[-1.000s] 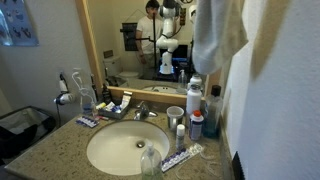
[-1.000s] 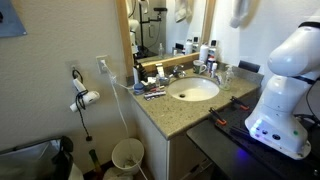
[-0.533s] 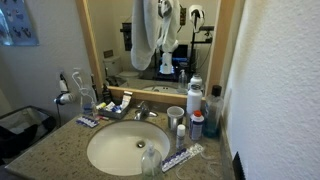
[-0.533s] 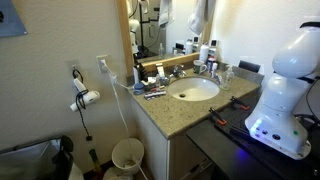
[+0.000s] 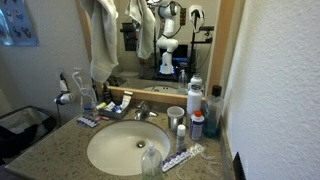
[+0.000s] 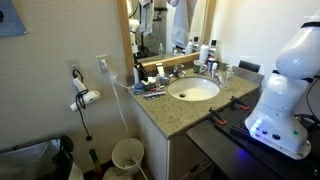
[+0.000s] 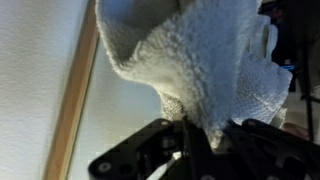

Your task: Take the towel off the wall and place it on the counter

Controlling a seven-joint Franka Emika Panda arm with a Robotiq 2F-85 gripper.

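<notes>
Next, I let go of the towel, now hanging high over the counter, on the bare counter [image 5: 54, 149] between the sink and the waste bin.
The pale grey-white towel [image 7: 200, 60] fills much of the wrist view, and my gripper [image 7: 205, 140] is shut on its bunched upper end. In an exterior view the towel [image 5: 100, 40] hangs in folds high over the left side of the counter [image 5: 45, 155], in front of the mirror's wood frame. In the other it [image 6: 178, 28] hangs above the back of the counter [image 6: 185, 112] and the oval sink [image 6: 192, 90]. The white wall [image 5: 280, 90] at the right is bare. The gripper itself is cut off by the top edge in both exterior views.
Bottles, a cup and toiletries crowd the counter's back and right side [image 5: 195, 110]. A faucet [image 5: 142, 110] stands behind the sink [image 5: 125, 148]. A hair dryer [image 5: 62, 98] hangs on the left wall. A waste bin [image 6: 127, 155] is on the floor. The robot base [image 6: 280, 90] stands beside the counter.
The towel has come off the right-hand wall and been carried across the mirror to the left, still held in the gripper.
</notes>
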